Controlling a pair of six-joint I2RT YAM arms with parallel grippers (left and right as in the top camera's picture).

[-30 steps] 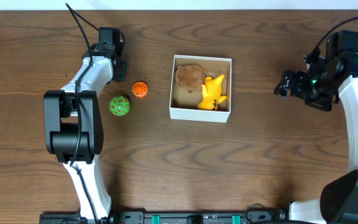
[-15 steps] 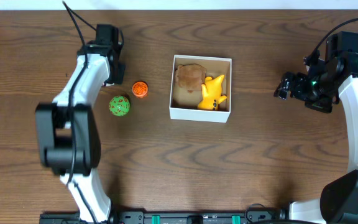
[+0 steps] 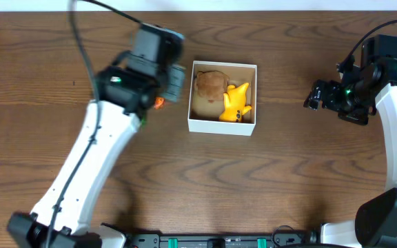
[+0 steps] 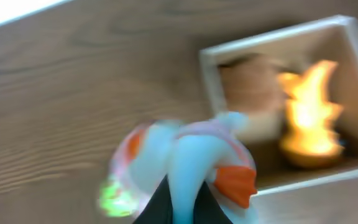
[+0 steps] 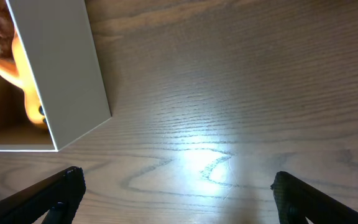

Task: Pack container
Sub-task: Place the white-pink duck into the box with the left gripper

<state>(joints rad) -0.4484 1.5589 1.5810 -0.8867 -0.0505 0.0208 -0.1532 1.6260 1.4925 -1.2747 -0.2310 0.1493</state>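
I should use my left gripper to put the pale blue toy down in the container's empty near corner (image 3: 210, 116) (image 4: 263, 152) beside the yellow toy.
The container (image 3: 221, 127) is a square white-walled box at mid table, holding a brown plush (image 3: 210, 85) and a yellow toy (image 3: 237, 101). My left gripper (image 3: 175, 76) hangs just left of the container's left wall. In the left wrist view it (image 4: 182, 210) is shut on a blurred pale blue toy with an orange fin (image 4: 191, 155), with the container (image 4: 209, 74) ahead to the right. My right gripper (image 3: 316, 94) is open and empty over bare table right of the container; its wrist view shows the container's white wall (image 5: 61, 68) and the yellow toy (image 5: 23, 81).
An orange ball (image 3: 158, 103) peeks out from under the left arm, left of the container. A green ball shows only as a blur below the held toy (image 4: 114, 194). The table's far edge runs along the top.
My left arm has swung fast to the right, from the far left of the table to the container's left wall, and now covers the green ball. The right arm has not moved.
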